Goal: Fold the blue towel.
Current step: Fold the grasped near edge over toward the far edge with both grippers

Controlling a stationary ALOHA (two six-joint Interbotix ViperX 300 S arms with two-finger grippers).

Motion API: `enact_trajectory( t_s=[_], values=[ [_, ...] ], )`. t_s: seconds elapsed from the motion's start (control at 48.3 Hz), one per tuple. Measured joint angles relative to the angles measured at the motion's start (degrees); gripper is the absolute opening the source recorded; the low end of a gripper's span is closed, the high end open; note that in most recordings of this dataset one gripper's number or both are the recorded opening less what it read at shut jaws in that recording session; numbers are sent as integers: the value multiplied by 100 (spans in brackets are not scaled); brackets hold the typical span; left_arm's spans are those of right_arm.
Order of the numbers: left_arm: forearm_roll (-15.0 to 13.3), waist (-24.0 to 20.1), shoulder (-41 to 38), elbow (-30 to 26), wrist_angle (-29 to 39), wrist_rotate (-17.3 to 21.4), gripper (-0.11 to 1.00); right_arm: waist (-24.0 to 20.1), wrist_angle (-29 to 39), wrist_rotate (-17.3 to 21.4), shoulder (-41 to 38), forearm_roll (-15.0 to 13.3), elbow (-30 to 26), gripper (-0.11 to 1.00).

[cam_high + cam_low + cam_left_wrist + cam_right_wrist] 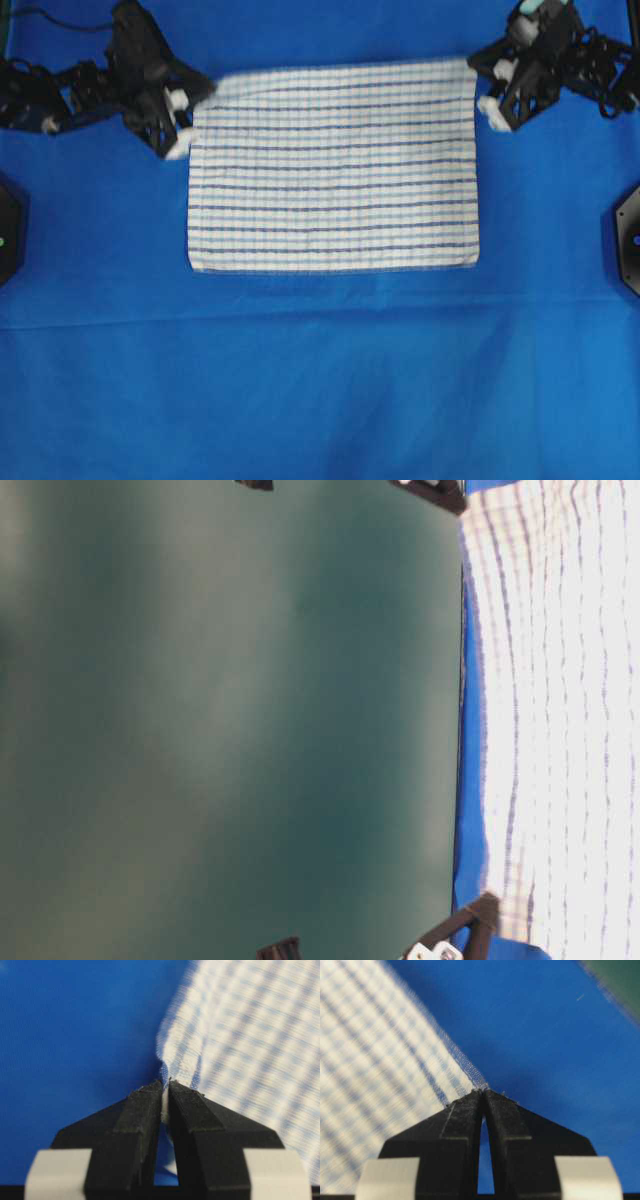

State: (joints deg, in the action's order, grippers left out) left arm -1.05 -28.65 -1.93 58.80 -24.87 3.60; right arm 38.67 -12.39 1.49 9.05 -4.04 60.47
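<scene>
I need to use my left gripper to release the blue-striped white towel's far corner on the towel's near corner (197,265), along the same side edge.
The towel (333,168), white with thin blue stripes, lies flat in the far middle of the table. My left gripper (197,97) is at its far left corner. In the left wrist view the gripper (165,1085) is shut on that corner of the towel (240,1035), with cloth pinched between the tips. My right gripper (480,78) is at the far right corner. In the right wrist view it (483,1092) is shut on the very tip of the towel (375,1065). The table-level view shows the towel (560,730) lifted a little along its far edge.
A plain blue table covering (320,380) spreads under everything. Black fixed mounts sit at the left edge (8,230) and the right edge (625,240). A dark green wall (230,720) stands behind the table.
</scene>
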Motion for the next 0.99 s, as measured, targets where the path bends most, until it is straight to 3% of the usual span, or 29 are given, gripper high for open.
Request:
enact_trajectory(
  t_s=[0.249, 0.601, 0.994],
  values=[
    [-18, 879, 404, 229, 290, -229, 4, -1020, 325, 431, 879, 132, 483, 5],
    [-26, 2057, 1292, 343, 1213, -809, 4, -2672, 1187, 1274, 2127, 167, 870, 5],
    [-26, 2689, 1389, 378, 1529, -1477, 4, -3577, 1512, 1767, 2136, 176, 914, 5]
  ],
)
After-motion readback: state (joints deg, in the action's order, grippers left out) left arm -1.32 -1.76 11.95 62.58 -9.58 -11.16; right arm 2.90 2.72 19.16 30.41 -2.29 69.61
